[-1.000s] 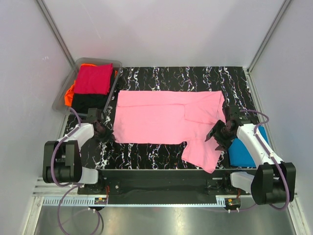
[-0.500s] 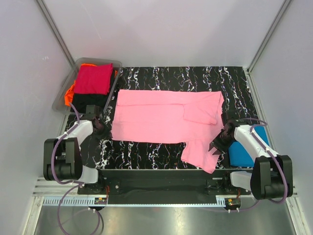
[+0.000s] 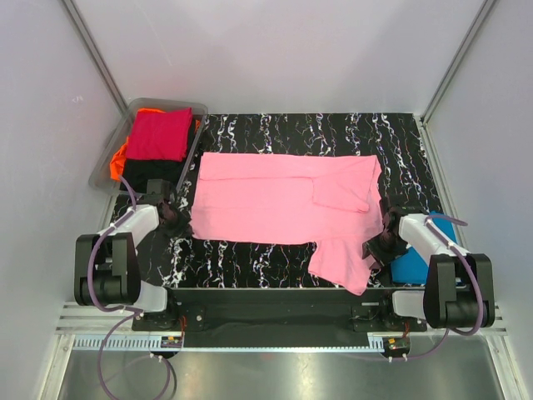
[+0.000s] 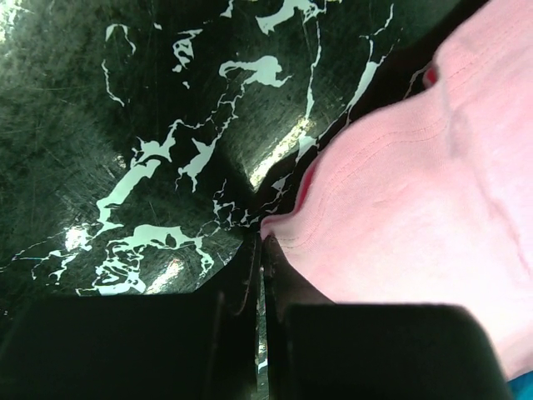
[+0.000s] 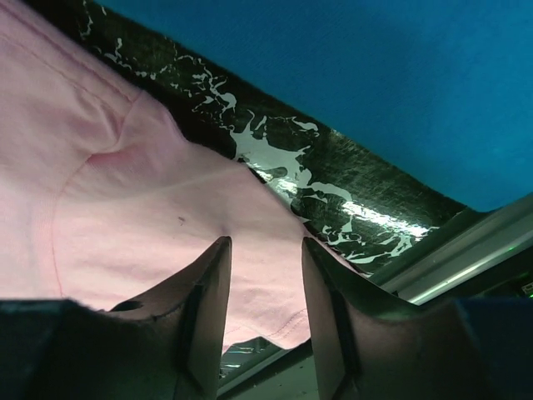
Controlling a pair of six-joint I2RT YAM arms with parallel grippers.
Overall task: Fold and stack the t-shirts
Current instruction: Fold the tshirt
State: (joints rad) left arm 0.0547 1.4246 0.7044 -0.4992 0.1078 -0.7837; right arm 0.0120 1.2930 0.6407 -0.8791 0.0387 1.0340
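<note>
I can see my right gripper's open fingers close to the near sleeve's end, so I need to grasp that sleeve closer to its shoulder seam (image 5: 179, 232) before I fold the t-shirt over.
The light pink t-shirt (image 3: 275, 200) lies spread flat across the black marbled table (image 3: 333, 133), one sleeve folded in and a flap reaching toward the front edge. My left gripper (image 3: 176, 220) sits low at the shirt's near-left corner. In the left wrist view its jaws (image 4: 264, 237) are shut with the pink corner (image 4: 416, 192) pinched at the tips. My right gripper (image 3: 373, 247) rests on the near-right flap. Its jaws (image 5: 265, 243) stand open, straddling flat pink cloth (image 5: 125, 208). A folded bright blue t-shirt (image 3: 414, 262) lies just right of it, and fills the upper right wrist view (image 5: 375, 75).
A clear bin (image 3: 104, 162) at the back left holds a folded crimson shirt (image 3: 158, 133) over black (image 3: 150, 173) and orange (image 3: 119, 157) ones. Grey walls close in both sides and the back. The metal front rail (image 5: 466, 250) runs right beside the right gripper.
My right gripper dropped toward the front edge onto the pink flap, and its jaws narrowed. My left gripper stayed shut and drew the shirt's near-left corner slightly left.
</note>
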